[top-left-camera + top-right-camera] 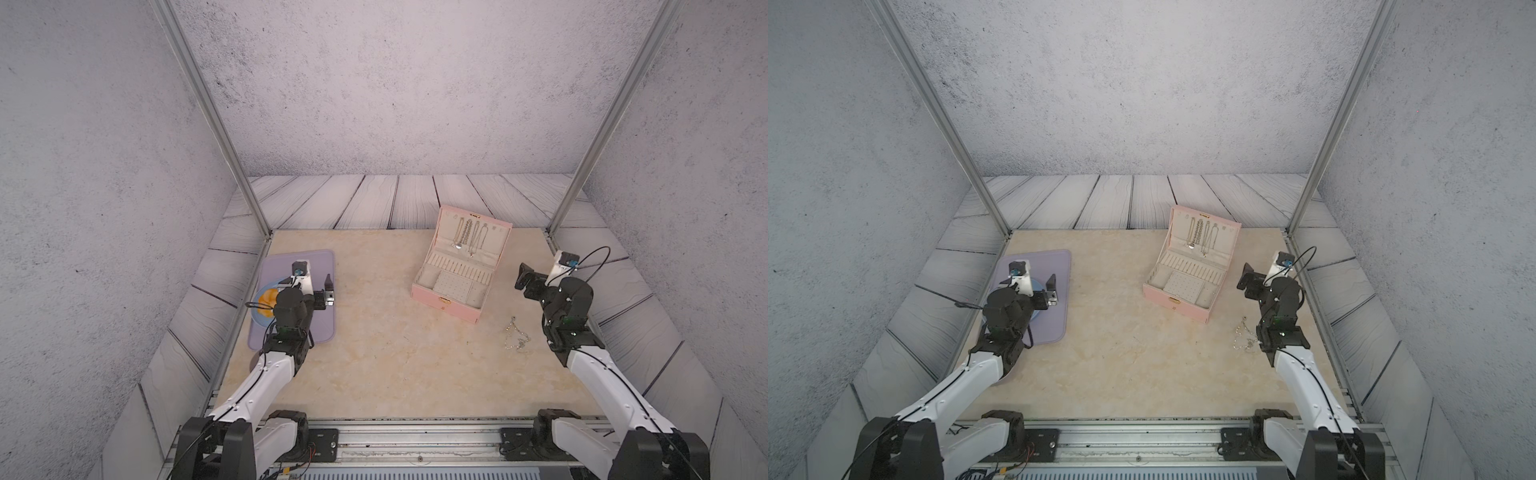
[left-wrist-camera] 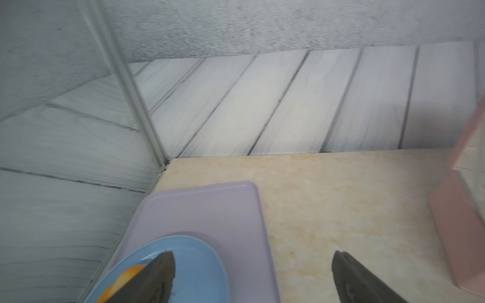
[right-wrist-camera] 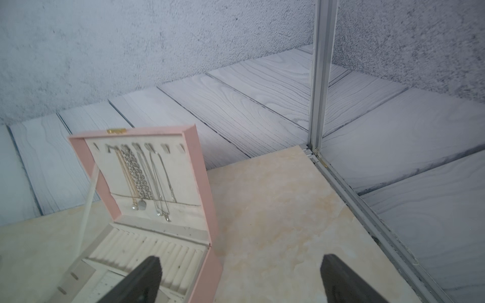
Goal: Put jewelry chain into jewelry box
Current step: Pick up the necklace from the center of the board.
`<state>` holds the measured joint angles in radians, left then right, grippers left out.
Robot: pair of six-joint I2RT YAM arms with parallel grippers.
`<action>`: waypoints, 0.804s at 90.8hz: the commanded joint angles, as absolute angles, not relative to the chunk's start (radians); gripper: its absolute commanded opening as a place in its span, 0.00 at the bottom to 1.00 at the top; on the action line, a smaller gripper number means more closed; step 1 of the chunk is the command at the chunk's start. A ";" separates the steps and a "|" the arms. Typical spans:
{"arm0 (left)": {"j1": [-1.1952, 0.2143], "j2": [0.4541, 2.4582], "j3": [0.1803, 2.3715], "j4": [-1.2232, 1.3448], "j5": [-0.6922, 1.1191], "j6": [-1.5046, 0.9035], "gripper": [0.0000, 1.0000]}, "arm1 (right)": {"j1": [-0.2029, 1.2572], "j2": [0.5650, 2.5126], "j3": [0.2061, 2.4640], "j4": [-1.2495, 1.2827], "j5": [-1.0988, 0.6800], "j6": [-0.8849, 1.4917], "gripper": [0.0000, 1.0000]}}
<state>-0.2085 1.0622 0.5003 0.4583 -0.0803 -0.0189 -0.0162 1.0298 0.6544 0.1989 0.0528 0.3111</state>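
Next, my right gripper goes to the far end (image 1: 513, 320) of the jewelry chain, toward the back of the table, and closes there.
The jewelry chain (image 1: 517, 337) (image 1: 1244, 337) lies loosely bunched on the beige table, right of the jewelry box's front corner and just left of my right forearm. The pink jewelry box (image 1: 446, 301) (image 1: 1177, 305) (image 3: 202, 189) stands open with its lid upright. Several necklaces hang inside the lid. My right gripper (image 1: 536, 280) (image 1: 1260, 284) (image 3: 240, 262) hovers open to the right of the box, beyond the chain, with nothing between its fingers. Over the lilac tray at the left, my left gripper (image 1: 308, 286) (image 2: 253, 262) is open and empty.
The lilac tray (image 1: 322, 259) (image 2: 210, 204) holds a blue plate (image 1: 258, 318) (image 2: 194, 262) with an orange item (image 1: 267, 301) (image 2: 128, 274) on it. Metal frame posts (image 1: 249, 199) stand at the table's back corners, with grey walls all round.
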 commanded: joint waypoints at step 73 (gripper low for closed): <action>-0.765 1.042 0.570 0.281 0.069 -0.028 0.99 | -0.015 1.710 1.021 -0.693 -0.021 0.316 0.54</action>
